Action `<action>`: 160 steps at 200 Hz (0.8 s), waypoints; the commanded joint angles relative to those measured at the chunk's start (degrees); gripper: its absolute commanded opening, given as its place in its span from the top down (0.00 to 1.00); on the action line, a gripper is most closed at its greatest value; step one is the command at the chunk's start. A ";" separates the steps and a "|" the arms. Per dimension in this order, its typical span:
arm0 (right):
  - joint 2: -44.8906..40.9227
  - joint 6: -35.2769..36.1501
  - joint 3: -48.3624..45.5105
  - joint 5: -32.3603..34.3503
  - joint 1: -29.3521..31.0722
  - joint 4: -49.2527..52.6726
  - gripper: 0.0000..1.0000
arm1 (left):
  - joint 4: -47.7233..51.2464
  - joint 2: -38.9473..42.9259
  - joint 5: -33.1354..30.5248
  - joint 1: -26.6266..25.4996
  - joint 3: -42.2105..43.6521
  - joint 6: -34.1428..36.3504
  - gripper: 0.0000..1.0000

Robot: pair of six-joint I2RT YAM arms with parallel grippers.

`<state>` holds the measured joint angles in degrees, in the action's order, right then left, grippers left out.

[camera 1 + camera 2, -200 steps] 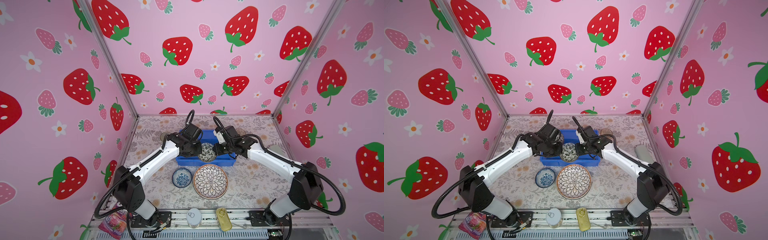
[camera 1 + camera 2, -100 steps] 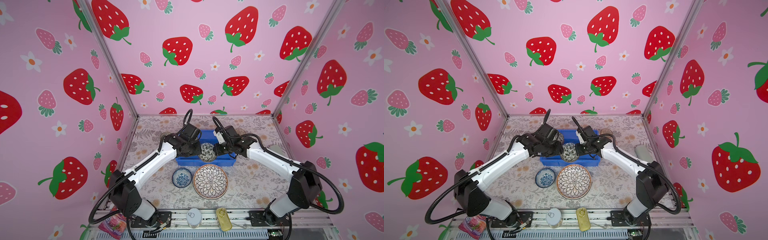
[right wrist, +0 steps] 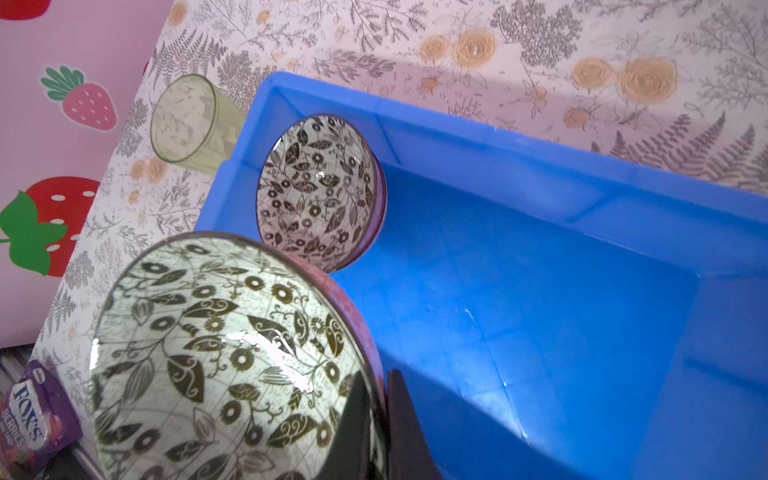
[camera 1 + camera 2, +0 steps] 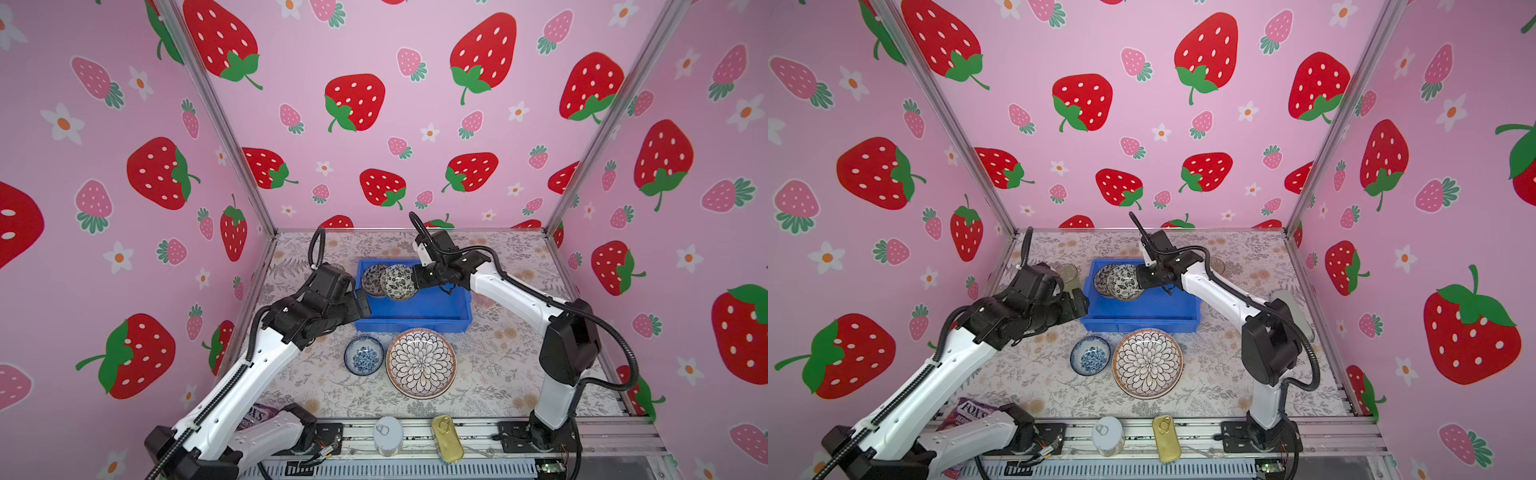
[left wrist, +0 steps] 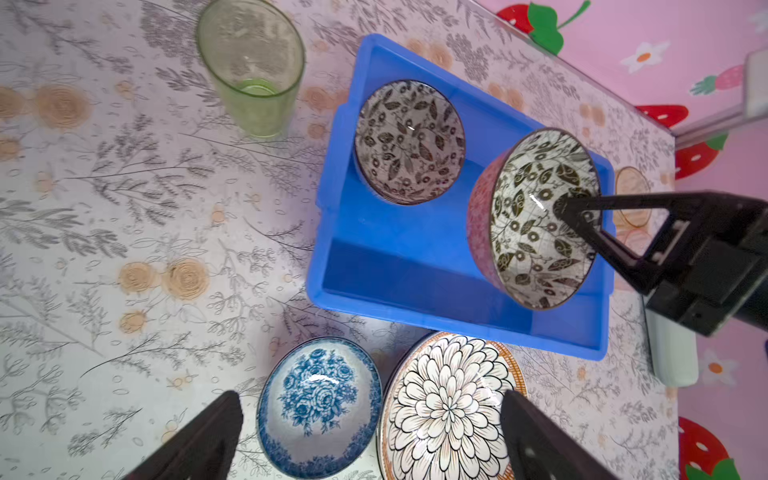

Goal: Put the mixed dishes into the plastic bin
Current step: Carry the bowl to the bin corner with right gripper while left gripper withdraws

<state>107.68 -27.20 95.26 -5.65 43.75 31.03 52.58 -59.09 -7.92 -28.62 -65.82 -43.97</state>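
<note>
The robot's right gripper needs to release its black-floral bowl inside the other black-floral bowl (image 4: pixel 380 276) (image 3: pixel 317 193) in the blue plastic bin.
The blue plastic bin (image 4: pixel 432 309) stands mid-table. One black-floral bowl (image 4: pixel 371 279) rests in its far left corner, upright on the bin's floor (image 5: pixel 409 141). My right gripper (image 3: pixel 376 415) is shut on the rim of a second black-floral bowl (image 3: pixel 216 357), holding it tilted over the bin beside the first (image 4: pixel 400 282). My left gripper (image 5: pixel 374 411) is open and empty just outside the bin's left front corner (image 4: pixel 360 305). In front of the bin lie a blue-flowered bowl (image 4: pixel 364 355) and a petal-patterned plate (image 4: pixel 421 362). A green tumbler (image 5: pixel 251 70) stands left of the bin.
An amber tumbler (image 5: pixel 631 199) stands beyond the bin's right side. On the front rail sit a silver round tin (image 4: pixel 387 434) and a gold oval tin (image 4: pixel 447 438). A purple candy bag (image 4: pixel 967 415) lies at the front left. Pink walls close in three sides.
My left gripper opened, let go of the black-floral bowl that both grippers held and drew back to the front left. The right gripper has carried its bowl to the back left, towards the first bowl.
</note>
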 commanded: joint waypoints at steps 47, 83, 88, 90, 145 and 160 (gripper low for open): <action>10.58 -1.36 14.97 0.03 -0.16 -0.16 1.00 | 12.43 14.08 -5.55 4.03 4.99 -4.43 0.01; 14.87 -2.23 18.33 0.01 -0.24 -1.22 1.00 | 15.60 17.46 -6.60 4.67 5.79 -5.32 0.01; 15.37 -2.29 18.51 0.11 -0.18 -1.43 1.00 | 15.96 17.75 -6.71 4.64 5.81 -5.43 0.01; 15.54 -2.39 18.63 0.13 -0.16 -1.50 1.00 | 16.04 17.84 -6.74 4.63 5.80 -5.43 0.01; 19.70 -3.64 20.79 0.73 -0.34 -3.08 1.00 | 18.07 19.69 -7.63 4.75 6.51 -5.93 0.01; 20.72 -3.99 21.10 0.73 -0.33 -3.65 1.00 | 18.43 19.97 -7.55 4.83 6.67 -6.07 0.01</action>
<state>127.57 -29.39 113.69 -4.99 43.70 30.33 68.07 -39.77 -13.41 -24.21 -60.16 -48.64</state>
